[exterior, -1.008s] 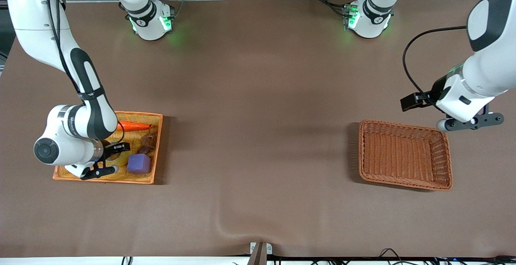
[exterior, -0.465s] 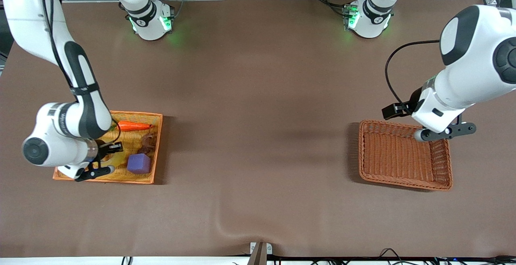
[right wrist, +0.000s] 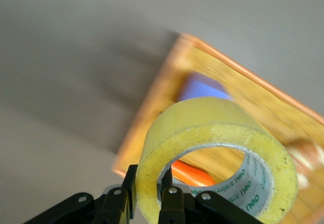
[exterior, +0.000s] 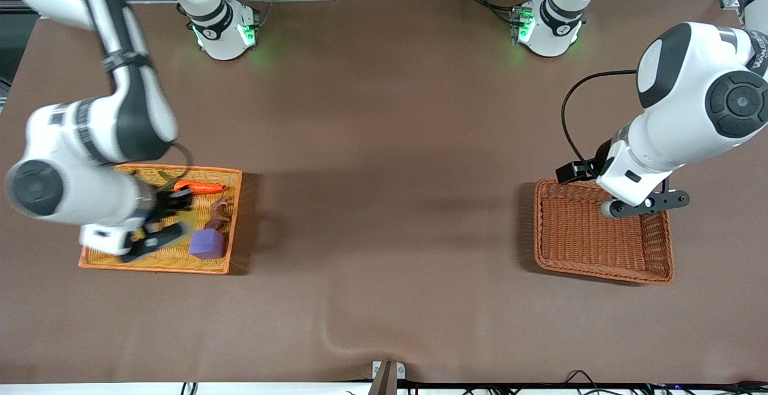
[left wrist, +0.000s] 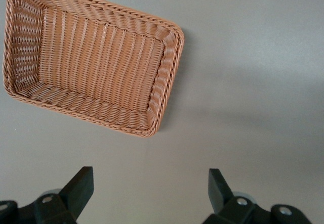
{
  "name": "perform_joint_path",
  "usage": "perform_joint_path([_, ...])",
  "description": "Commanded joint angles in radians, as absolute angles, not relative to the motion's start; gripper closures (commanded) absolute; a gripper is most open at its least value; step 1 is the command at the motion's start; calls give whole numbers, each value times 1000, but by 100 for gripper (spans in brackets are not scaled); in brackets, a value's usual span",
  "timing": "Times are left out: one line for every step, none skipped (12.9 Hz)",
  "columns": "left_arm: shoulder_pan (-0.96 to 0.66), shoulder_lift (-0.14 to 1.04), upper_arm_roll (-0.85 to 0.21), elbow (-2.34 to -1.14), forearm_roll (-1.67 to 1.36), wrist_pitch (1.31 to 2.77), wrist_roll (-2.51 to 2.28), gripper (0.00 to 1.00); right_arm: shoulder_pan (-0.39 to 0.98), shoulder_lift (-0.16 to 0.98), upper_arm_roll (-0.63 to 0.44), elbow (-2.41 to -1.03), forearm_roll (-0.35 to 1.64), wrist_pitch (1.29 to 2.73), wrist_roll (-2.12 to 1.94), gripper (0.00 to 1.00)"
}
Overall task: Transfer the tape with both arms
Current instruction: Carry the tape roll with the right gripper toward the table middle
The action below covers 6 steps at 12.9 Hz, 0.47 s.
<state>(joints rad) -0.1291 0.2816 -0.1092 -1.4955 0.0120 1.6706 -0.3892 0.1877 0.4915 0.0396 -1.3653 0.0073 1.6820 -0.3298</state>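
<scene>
The robot's right gripper should release the tape on the table (exterior: 419,208) between the orange tray and the wicker basket, closer to the basket.
The tape (right wrist: 212,133), a yellowish translucent roll with a grey-lined hole, fills the right wrist view. My right gripper (right wrist: 148,181) is shut on its wall, one finger outside and one inside the hole. It holds the roll up in the air over the orange tray (right wrist: 152,113). In the front view the right gripper (exterior: 153,224) is blurred over that tray (exterior: 231,227), and the tape is hidden under the arm. My left gripper (left wrist: 150,177) is open and empty. The left arm's wrist (exterior: 630,185) hangs over the brown wicker basket (exterior: 603,263).
The orange tray holds a carrot (exterior: 201,188), a purple cube (exterior: 207,244) and a small brown figure (exterior: 217,215). The carrot (right wrist: 190,173) and cube (right wrist: 202,90) also show in the right wrist view. The wicker basket (left wrist: 167,82) has nothing in it.
My right arm has risen from the tray with the tape in its gripper. My left arm has moved slightly lower and sideways and hangs over the wicker basket.
</scene>
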Motion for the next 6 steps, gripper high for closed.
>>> perform_joint_path([-135, 282, -104, -1485, 8, 1675, -405, 0, 349, 552, 48, -1347, 67, 1803, -325, 100])
perform_joint_path([-133, 282, -104, -1486, 8, 1675, -405, 0, 401, 589, 48, -1347, 74, 1892, -318, 100])
perform_joint_path([-133, 282, -104, -1486, 8, 1675, -405, 0, 441, 621, 49, -1347, 102, 2004, -289, 99])
perform_joint_path([-133, 282, -104, -1486, 8, 1675, -405, 0, 483, 647, 49, -1350, 142, 2098, -260, 92])
perform_joint_path([-133, 282, -104, -1486, 8, 1675, -405, 0, 542, 676, 48, -1356, 193, 2197, -206, 92])
perform_joint_path([-133, 282, -104, -1486, 8, 1675, -405, 0, 590, 711, 48, -1359, 216, 2283, -121, 93])
